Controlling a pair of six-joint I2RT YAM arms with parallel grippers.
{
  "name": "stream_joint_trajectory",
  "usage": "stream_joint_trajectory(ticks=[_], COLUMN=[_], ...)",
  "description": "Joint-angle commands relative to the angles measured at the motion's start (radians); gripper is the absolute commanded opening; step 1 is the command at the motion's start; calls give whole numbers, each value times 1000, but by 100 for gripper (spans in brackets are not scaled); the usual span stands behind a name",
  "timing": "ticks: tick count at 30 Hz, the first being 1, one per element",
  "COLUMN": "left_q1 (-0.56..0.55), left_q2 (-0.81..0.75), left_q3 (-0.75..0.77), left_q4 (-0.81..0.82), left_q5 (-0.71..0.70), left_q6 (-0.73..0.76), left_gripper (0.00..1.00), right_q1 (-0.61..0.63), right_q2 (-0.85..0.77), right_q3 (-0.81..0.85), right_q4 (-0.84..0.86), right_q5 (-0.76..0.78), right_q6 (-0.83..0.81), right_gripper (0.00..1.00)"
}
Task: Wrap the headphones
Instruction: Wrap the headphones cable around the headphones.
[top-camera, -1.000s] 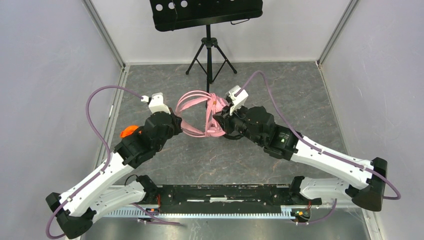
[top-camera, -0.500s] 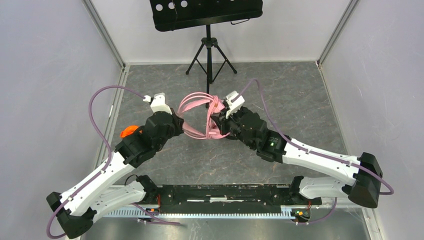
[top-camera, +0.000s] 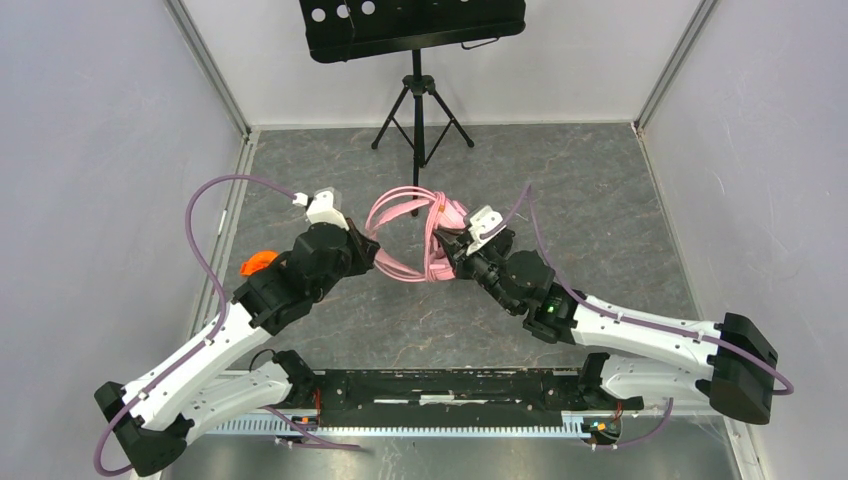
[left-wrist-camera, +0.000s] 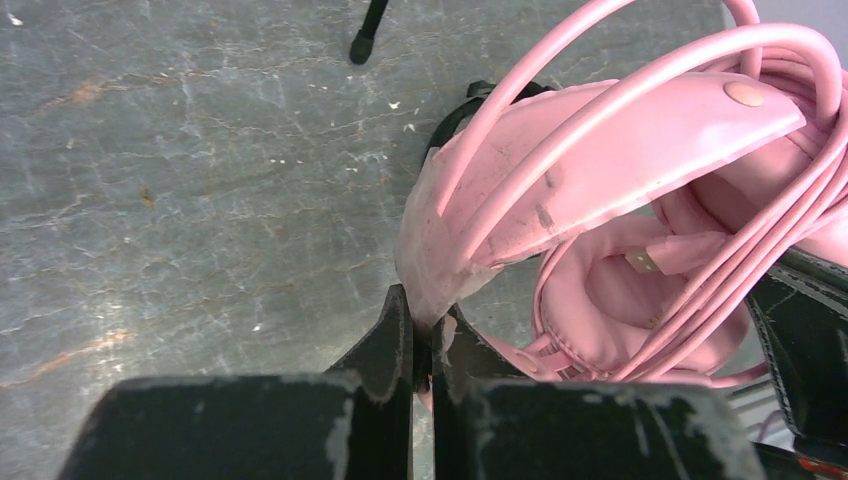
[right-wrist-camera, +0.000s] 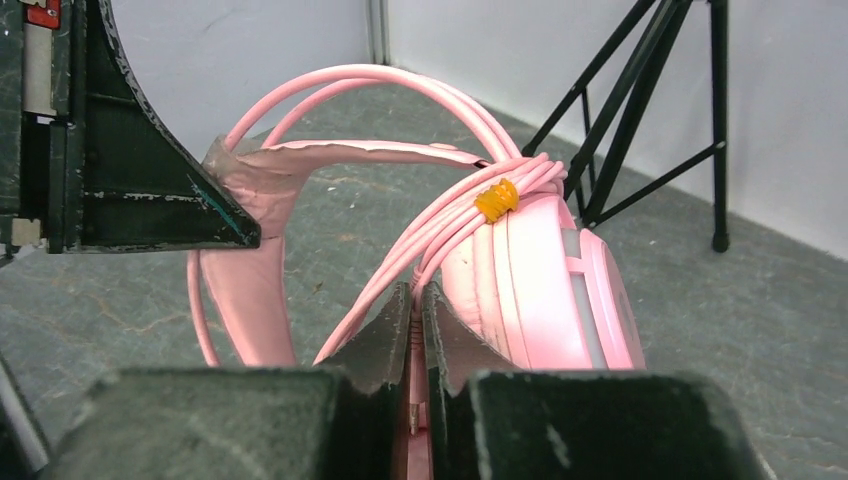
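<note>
The robot's left gripper will release the pink headphones on the table (top-camera: 363, 216) between the orange part and the front leg of the music stand. The headphones are still held above the table's middle.
The pink headphones (top-camera: 415, 222) are held above the table's middle between both grippers. My left gripper (left-wrist-camera: 424, 335) is shut on the worn end of the pink headband (left-wrist-camera: 520, 190). My right gripper (right-wrist-camera: 416, 318) is shut on the pink cable (right-wrist-camera: 455, 225) near its plug end, beside a round pink cup (right-wrist-camera: 555, 290). The cable is wound in several loops over the cups and headband, with an orange tie (right-wrist-camera: 497, 199) on the bundle. A bit of black band (left-wrist-camera: 455, 115) shows behind the pink pair; the rest of the black headphones is hidden.
The black tripod music stand (top-camera: 418, 90) stands at the back middle; its legs (right-wrist-camera: 650, 110) are close behind the headphones. An orange part (top-camera: 256, 263) lies on the table beside the left arm. Grey walls close in the left and right sides.
The right gripper has moved down a little with the cable. The headphones and the left gripper have shifted a little to the right.
</note>
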Motion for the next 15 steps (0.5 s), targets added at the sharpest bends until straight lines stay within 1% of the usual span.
stream_joint_trajectory(ticks=[1,5,7,11,15], left_q1=[-2,-3,-3,-3,-3], left_q2=[-21,-23,-25,-21,-13], left_q3=[38,44,47,54,50], left_q4=[242,232,221,197,183], left_q5=[79,85,71,36,3], left_q6=[-150,-156,-148,-129,-109], left_gripper=[2,2,2,2,2], right_q1=[9,18,22,25,26], right_q2=[2,8,1,-35,-83], right_q3=[-23,-24,-31,-35,-20], right_q4=[56,55,55,36,-12], right_q5=[11,24,21,25,34], right_q6=[-147,-242,-260,-236,-168], right_gripper=[9,10,12,17,18])
